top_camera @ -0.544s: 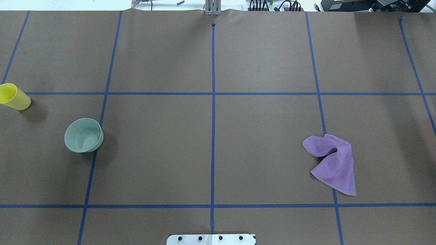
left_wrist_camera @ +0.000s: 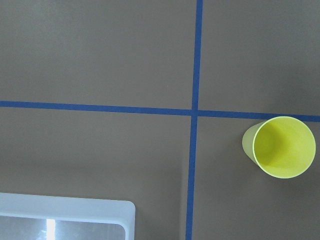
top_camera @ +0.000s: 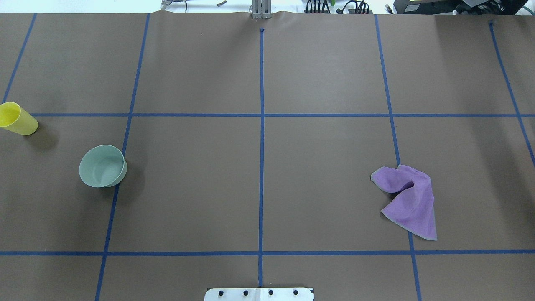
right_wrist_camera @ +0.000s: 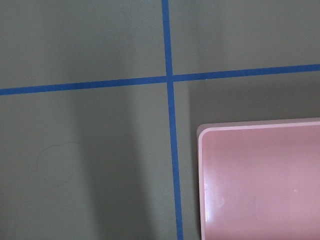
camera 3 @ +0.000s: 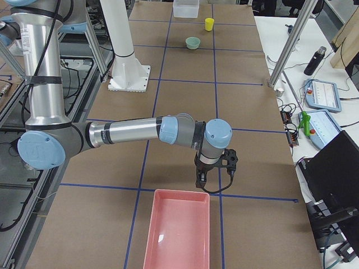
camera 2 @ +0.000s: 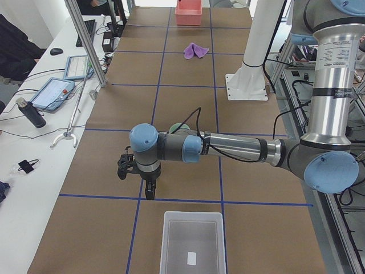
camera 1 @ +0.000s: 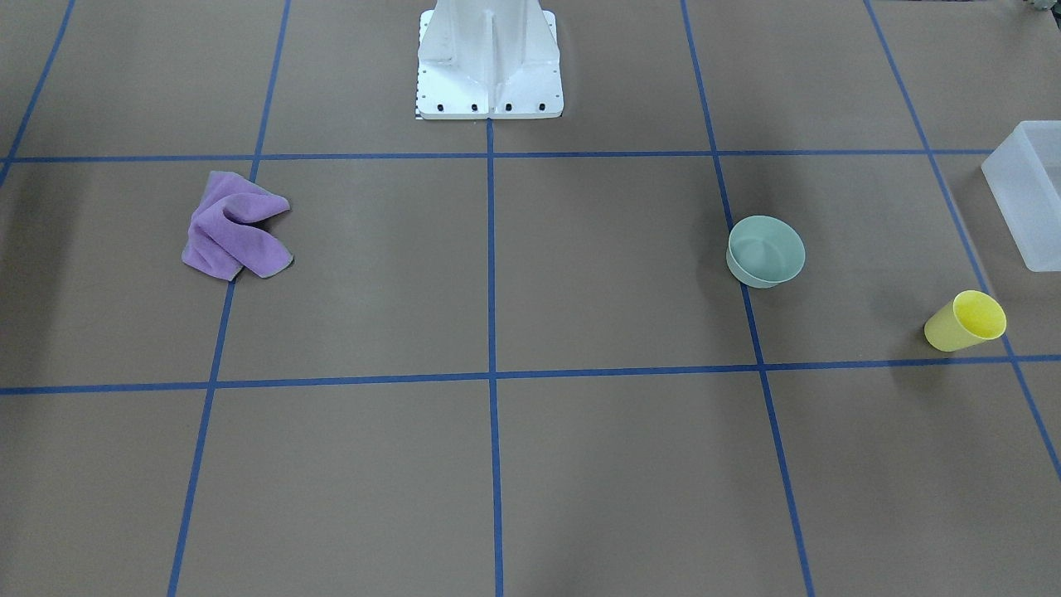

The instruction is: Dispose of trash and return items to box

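Next, my left gripper will go to the yellow cup's rim (camera 1: pixel 997 300) (left_wrist_camera: pixel 254 150) on the side toward the frosted white box and close there.
The yellow cup (top_camera: pixel 16 119) stands upright at the table's far left; it also shows in the front view (camera 1: pixel 966 321) and the left wrist view (left_wrist_camera: pixel 282 146). The mint-green bowl (top_camera: pixel 103 166) stands upright to the right of the cup and nearer the robot base. The frosted white box (camera 1: pixel 1028 195) stands at the left end, empty in the exterior left view (camera 2: pixel 191 248). My left gripper (camera 2: pixel 149 188) hangs over the table between cup and box. My right gripper (camera 3: pixel 216 175) hangs at the other end. I cannot tell whether either is open or shut.
A crumpled purple cloth (top_camera: pixel 407 200) lies on the right half of the table. A pink bin (camera 3: pixel 178 235) stands at the right end, just beyond my right gripper, and shows in the right wrist view (right_wrist_camera: pixel 260 180). The white robot base (camera 1: pixel 489 62) stands at the table's near edge.
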